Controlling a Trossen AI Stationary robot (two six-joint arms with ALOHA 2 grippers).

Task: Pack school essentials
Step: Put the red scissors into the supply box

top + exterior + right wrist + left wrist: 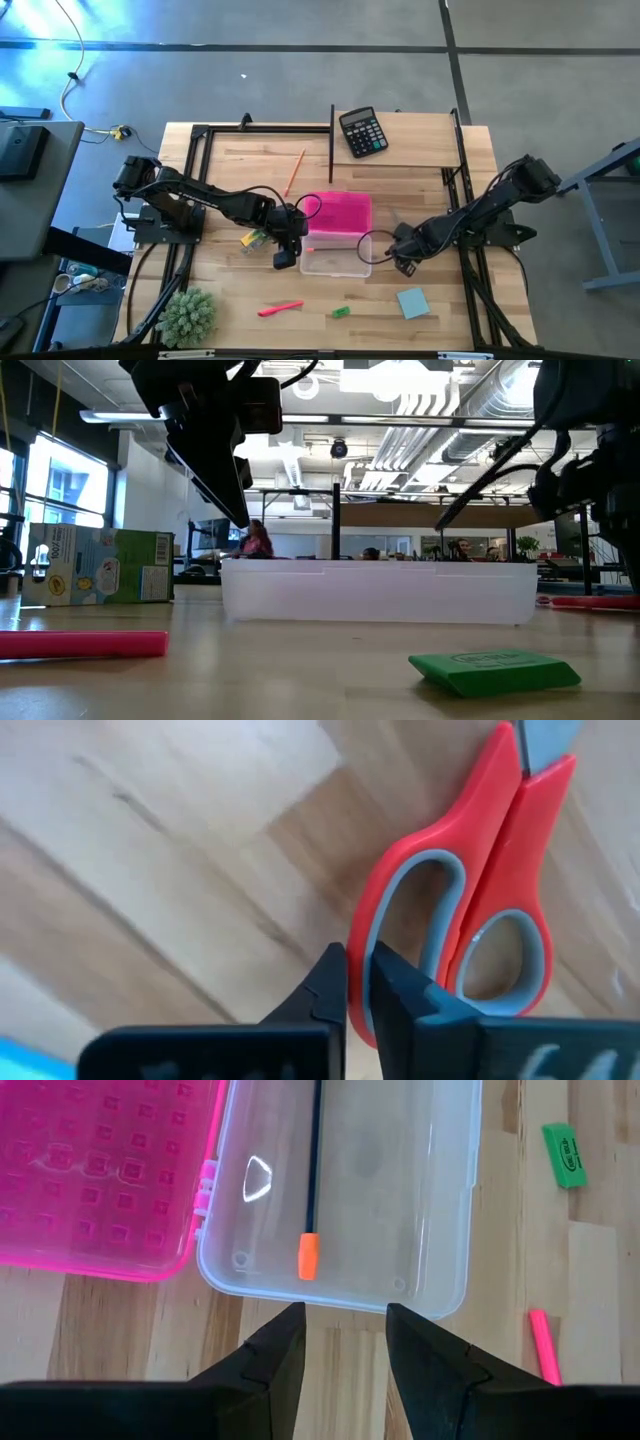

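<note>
My right gripper needs to let go of the red-handled scissors on top of the dark pencil in the clear box [332,250].
An open clear box [335,260] with a pink lid [338,215] lies mid-table. A dark pencil with an orange end [311,1252] rests on its floor. My left gripper [345,1315] hovers open just off the box's left end [285,255]. My right gripper [402,265] points down at the box's right end and is shut on the red-handled scissors [480,890], which are held just above the wood. An orange pencil [295,172], a crayon box [253,238], a pink marker [280,308], a green eraser [341,312] and a blue notepad [412,302] lie loose on the table. My right gripper pinches the red rim of the scissors' larger finger loop [362,935] between its two fingers. One finger stands outside the loop and the other inside it. The fingers come from above, pointing down. The scissors hang just above the table.
A black calculator [362,131] sits at the far edge by a dark upright bar [331,145]. A spiky green plant ball [188,315] stands at the near left corner. Bare wood shows between the box and the near edge.
</note>
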